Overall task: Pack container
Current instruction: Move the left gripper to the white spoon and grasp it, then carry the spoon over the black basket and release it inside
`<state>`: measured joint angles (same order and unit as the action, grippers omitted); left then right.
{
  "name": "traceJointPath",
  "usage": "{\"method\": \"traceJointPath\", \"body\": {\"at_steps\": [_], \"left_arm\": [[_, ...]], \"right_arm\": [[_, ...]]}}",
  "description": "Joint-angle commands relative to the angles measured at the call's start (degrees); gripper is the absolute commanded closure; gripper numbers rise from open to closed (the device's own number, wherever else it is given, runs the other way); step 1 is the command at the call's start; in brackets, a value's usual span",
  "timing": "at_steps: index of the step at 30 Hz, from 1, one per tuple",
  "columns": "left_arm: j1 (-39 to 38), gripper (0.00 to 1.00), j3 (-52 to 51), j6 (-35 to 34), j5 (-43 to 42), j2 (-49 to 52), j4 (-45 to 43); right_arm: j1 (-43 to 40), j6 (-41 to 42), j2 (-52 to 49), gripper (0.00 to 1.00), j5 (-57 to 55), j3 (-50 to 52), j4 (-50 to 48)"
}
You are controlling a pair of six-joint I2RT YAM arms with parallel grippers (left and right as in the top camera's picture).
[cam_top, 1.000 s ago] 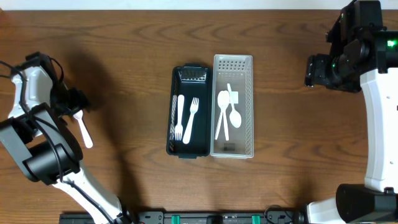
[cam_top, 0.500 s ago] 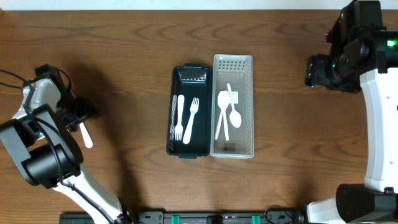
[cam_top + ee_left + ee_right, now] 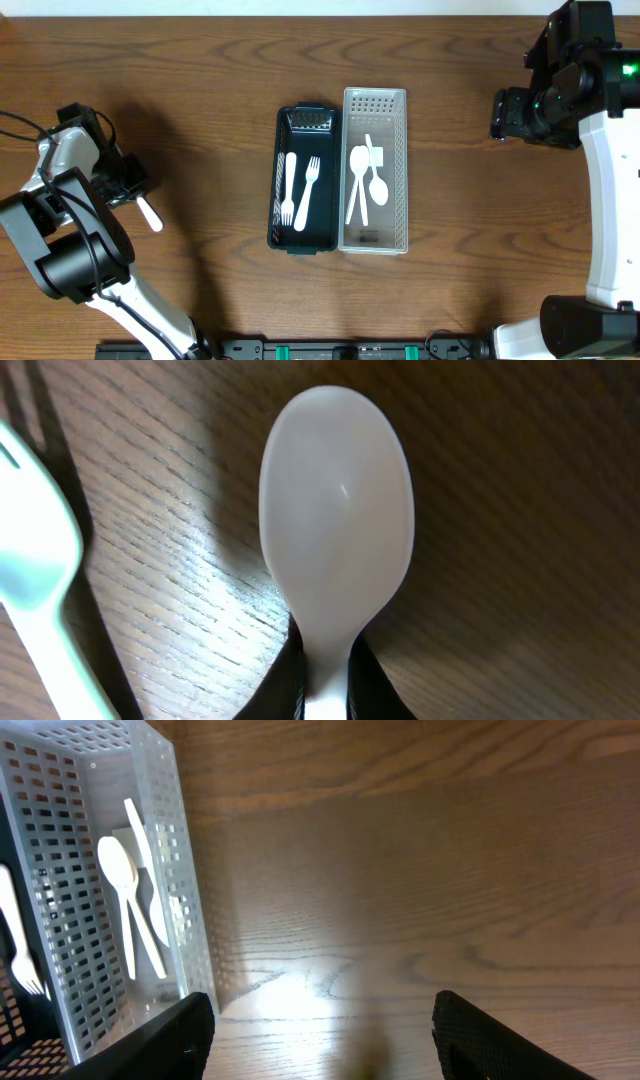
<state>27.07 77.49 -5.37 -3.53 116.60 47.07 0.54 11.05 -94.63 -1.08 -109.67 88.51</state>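
Next, I let go of the white plastic spoon with my left gripper on the white fork nearer the basket (image 3: pixel 304 195), inside the black container.
My left gripper (image 3: pixel 127 187) is at the table's far left, shut on the handle of a white plastic spoon (image 3: pixel 148 213). In the left wrist view the spoon's bowl (image 3: pixel 337 510) points away from the gripper (image 3: pixel 325 685) just above the wood, and a white fork (image 3: pixel 35 560) lies beside it at the left. A black container (image 3: pixel 280 180) in the middle holds two white forks. My right gripper (image 3: pixel 500 115) hangs open and empty at the far right (image 3: pixel 320 1040).
A white perforated basket (image 3: pixel 404 170) stands against the black container's right side, with white spoons (image 3: pixel 365 185) in it. In the right wrist view the basket's wall (image 3: pixel 185 890) is at the left, and bare wood lies under the fingers.
My left gripper has closed on the spoon's handle, and the spoon has shifted slightly to the right. The right arm has not moved.
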Motion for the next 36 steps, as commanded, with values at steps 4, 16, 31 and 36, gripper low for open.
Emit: {"method": "traceJointPath", "body": {"at_steps": [4,16,31,36], "left_arm": [[-3.3,0.94,1.4,-0.9,1.1,-4.9,4.5],[-33.3,0.94,7.1,-1.4,0.9,-31.4,9.5],[-55.2,0.95,7.1,-6.3,0.9,-15.7,7.9],[-55.0,0.94,7.1,-6.3,0.9,-6.7,7.8]], "right_arm": [[-0.5,-0.4,0.9,0.27,-0.4,-0.4,-0.5],[-0.5,-0.4,0.9,0.26,-0.4,-0.4,-1.6],[-0.5,-0.4,0.9,0.27,-0.4,-0.4,-0.8],[-0.5,-0.5,0.9,0.26,-0.4,-0.4,0.3]]}}
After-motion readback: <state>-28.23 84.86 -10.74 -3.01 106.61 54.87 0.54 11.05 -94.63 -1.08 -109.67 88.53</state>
